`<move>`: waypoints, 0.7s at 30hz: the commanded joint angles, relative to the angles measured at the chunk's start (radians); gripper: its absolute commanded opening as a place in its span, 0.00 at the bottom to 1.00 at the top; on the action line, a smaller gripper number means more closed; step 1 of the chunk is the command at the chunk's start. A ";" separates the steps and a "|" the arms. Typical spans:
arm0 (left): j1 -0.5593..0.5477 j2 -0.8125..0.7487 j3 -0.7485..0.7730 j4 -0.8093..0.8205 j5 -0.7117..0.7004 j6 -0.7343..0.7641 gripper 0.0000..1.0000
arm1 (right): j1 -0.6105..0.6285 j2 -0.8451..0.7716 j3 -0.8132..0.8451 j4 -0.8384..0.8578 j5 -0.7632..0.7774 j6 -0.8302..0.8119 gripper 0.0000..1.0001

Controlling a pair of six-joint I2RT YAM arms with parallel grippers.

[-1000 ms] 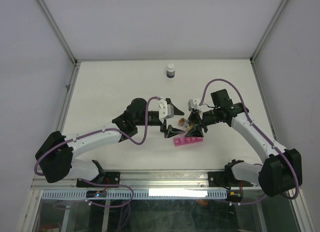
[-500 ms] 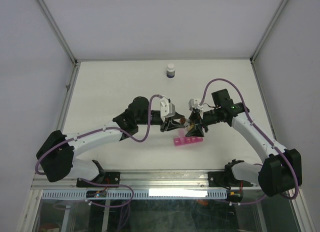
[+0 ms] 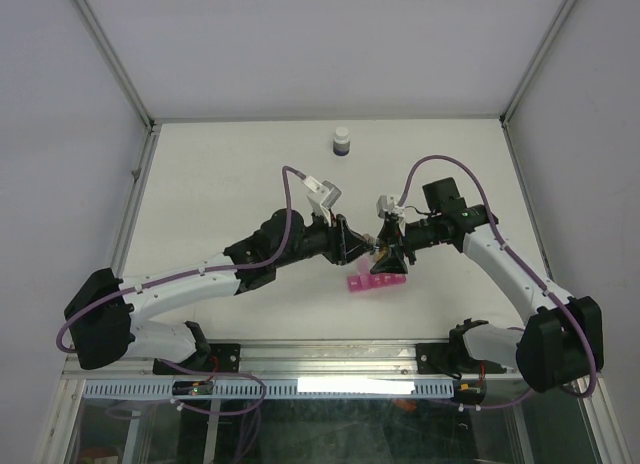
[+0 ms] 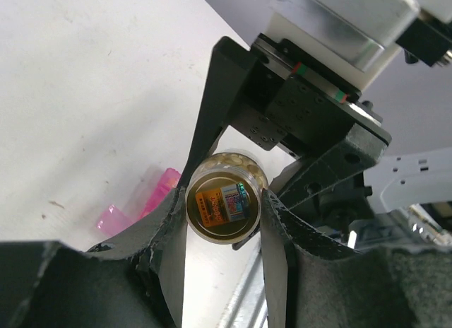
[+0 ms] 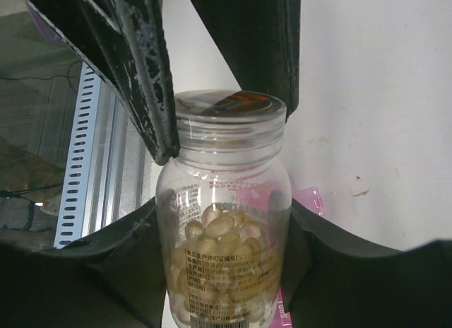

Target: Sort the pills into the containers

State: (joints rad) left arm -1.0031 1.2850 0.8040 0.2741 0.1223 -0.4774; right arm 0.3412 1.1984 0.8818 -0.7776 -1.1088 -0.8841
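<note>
Next, my left gripper opens, turns back and grips the cap's rim (image 5: 229,114) to unscrew it more, since the cap is still on the bottle's neck at the end of this twist.
A small clear bottle (image 5: 224,201) holds the yellow-orange pills (image 5: 226,232) and hangs above the table. My right gripper (image 5: 224,271) is shut on its body, one finger on each side. My left gripper (image 4: 223,208) is shut on the bottle's cap (image 4: 223,201), its two fingers (image 5: 145,80) pinching the cap's rim (image 5: 229,109). From above, the two grippers meet at the bottle (image 3: 377,246). The pink containers (image 3: 375,281) lie on the table just below the bottle. They also show as a pink strip (image 4: 152,197) and a pink corner (image 5: 308,198).
A dark bottle with a white cap (image 3: 342,141) stands alone at the back of the table. The metal rail (image 3: 330,356) runs along the table's near edge, in front of the containers.
My left gripper has gone from open to shut on the bottle's cap. The right gripper and the bottle have stayed in place.
</note>
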 commanded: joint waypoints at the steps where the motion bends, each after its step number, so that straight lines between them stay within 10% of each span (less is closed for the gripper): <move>1: -0.033 -0.037 0.077 0.011 -0.077 -0.257 0.00 | 0.004 0.004 0.041 0.067 0.000 0.012 0.00; 6: -0.033 -0.040 0.069 0.021 -0.058 -0.178 0.60 | 0.003 0.001 0.042 0.068 -0.001 0.017 0.00; 11: -0.032 -0.104 0.004 0.038 -0.121 -0.069 0.97 | 0.002 0.004 0.041 0.066 -0.010 0.017 0.00; 21: 0.028 -0.262 -0.199 0.234 0.107 0.419 0.99 | 0.005 0.010 0.043 0.049 -0.031 -0.006 0.00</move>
State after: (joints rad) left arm -1.0210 1.0626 0.6533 0.3260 0.0525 -0.3283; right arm 0.3412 1.2064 0.8818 -0.7464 -1.1038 -0.8688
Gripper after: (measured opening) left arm 0.990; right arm 0.548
